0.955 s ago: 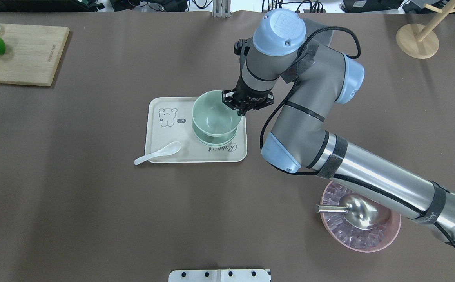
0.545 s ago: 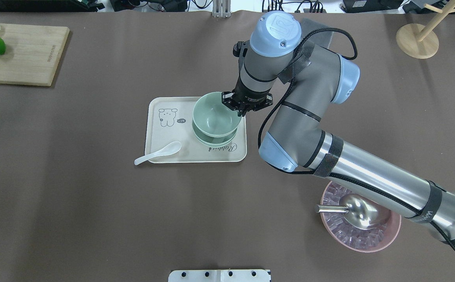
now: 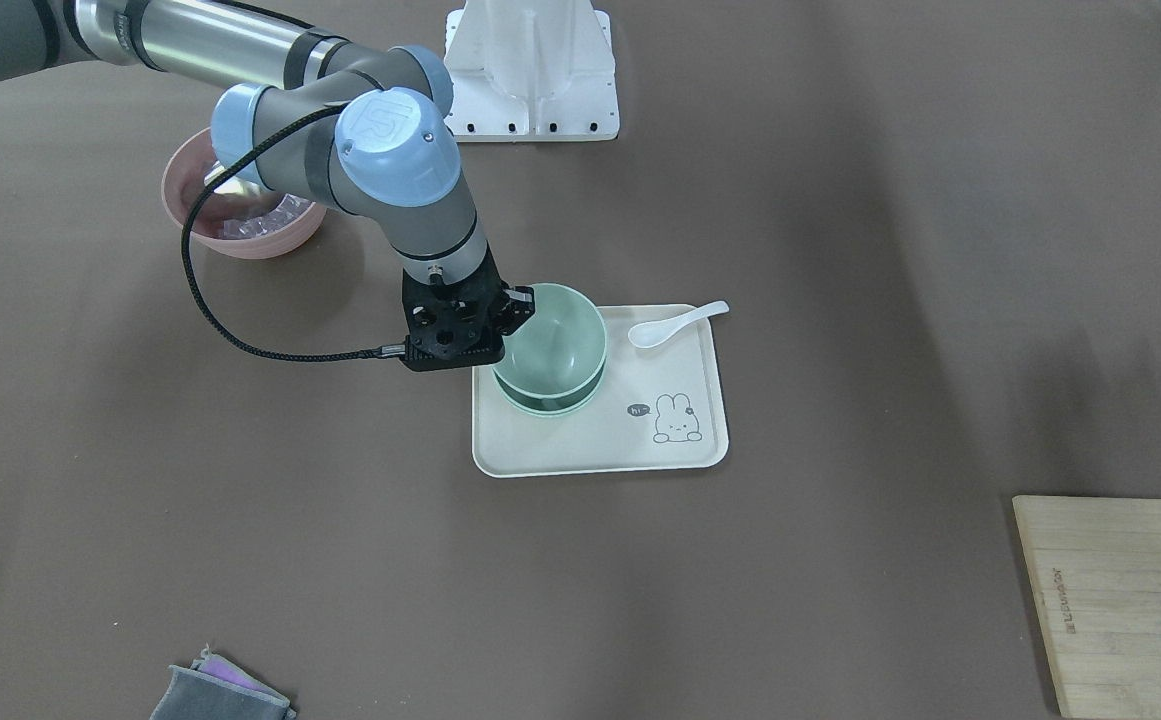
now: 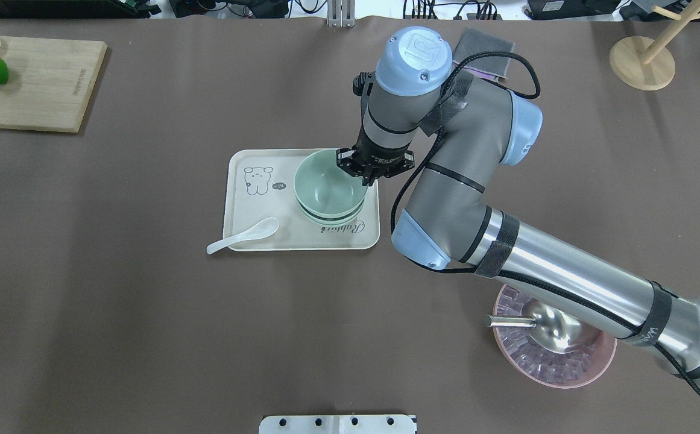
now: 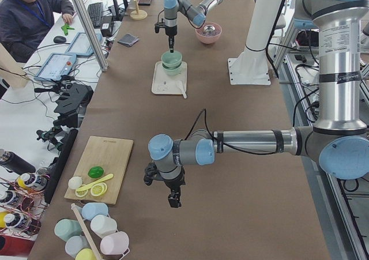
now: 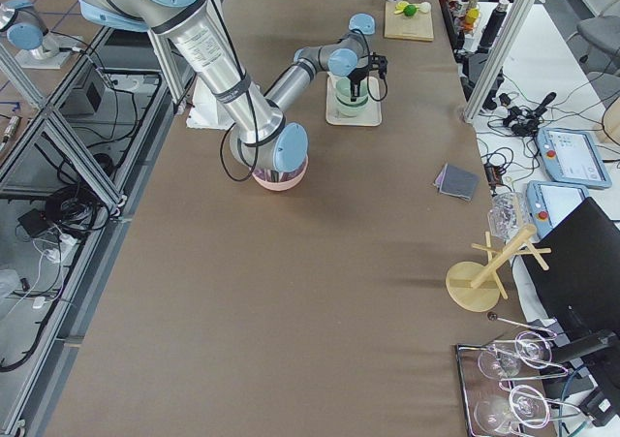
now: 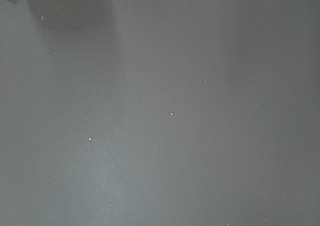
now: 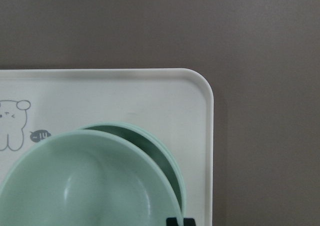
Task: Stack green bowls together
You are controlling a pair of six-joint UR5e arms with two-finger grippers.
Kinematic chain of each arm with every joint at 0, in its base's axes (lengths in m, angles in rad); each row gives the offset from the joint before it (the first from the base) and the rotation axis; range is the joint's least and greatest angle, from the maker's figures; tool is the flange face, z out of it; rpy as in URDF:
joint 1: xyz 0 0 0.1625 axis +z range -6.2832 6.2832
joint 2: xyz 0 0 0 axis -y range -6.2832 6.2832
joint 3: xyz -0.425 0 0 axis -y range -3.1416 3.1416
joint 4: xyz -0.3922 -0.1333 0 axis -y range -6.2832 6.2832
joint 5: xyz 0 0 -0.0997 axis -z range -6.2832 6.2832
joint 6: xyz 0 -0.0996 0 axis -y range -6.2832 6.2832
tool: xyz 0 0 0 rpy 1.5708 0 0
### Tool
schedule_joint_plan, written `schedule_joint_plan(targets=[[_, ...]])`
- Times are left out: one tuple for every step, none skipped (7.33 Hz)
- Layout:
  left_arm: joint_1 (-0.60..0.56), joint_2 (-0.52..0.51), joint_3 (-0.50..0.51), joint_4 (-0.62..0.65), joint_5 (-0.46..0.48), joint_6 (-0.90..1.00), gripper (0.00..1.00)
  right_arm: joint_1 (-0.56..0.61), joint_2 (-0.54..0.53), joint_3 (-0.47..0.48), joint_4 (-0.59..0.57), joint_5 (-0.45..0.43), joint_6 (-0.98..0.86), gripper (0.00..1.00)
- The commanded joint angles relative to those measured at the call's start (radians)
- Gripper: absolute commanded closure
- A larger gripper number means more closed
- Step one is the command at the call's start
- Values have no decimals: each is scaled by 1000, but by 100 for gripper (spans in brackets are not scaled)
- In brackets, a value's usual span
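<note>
My right gripper will let go of the pale green bowl inside the other green bowls on the cream tray point(image 3: 555, 358) point(image 8: 102, 207).
My right gripper point(image 4: 366, 176) is shut on the right rim of a pale green bowl point(image 4: 327, 185). It holds the bowl just over the other green bowls point(image 4: 325, 218), which sit nested on the cream tray point(image 4: 253, 238). In the right wrist view the held bowl point(image 8: 85, 181) sits slightly off-centre over the lower bowls point(image 8: 150, 143). The front-facing view shows the gripper point(image 3: 515, 318) at the held bowl's point(image 3: 555, 340) rim. My left gripper point(image 5: 174, 199) hangs over bare table far from the tray, and I cannot tell whether it is open or shut.
A white spoon point(image 4: 244, 235) lies over the tray's front left edge. A pink bowl point(image 4: 558, 367) with a metal scoop point(image 4: 542, 322) stands under my right arm. A cutting board point(image 4: 42, 84) with limes is at the far left, a wooden stand point(image 4: 642, 60) at the far right.
My right gripper has moved slightly left and lower with the green bowl, bringing it closer onto the nested bowls.
</note>
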Motion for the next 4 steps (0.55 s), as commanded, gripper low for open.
schedule_joint_plan(targets=[[0,0,1,0,-1,1,1,-2,21,-33,0,-1,0,100],[0,0,0,0,1,1,1,-2,22,-36,0,-1,0,100],[0,0,0,0,-1,1,1,-7,20,-39,0,-1,-2,100],[0,0,0,0,-1,1,1,-7,17,-41,0,-1,-6,100]])
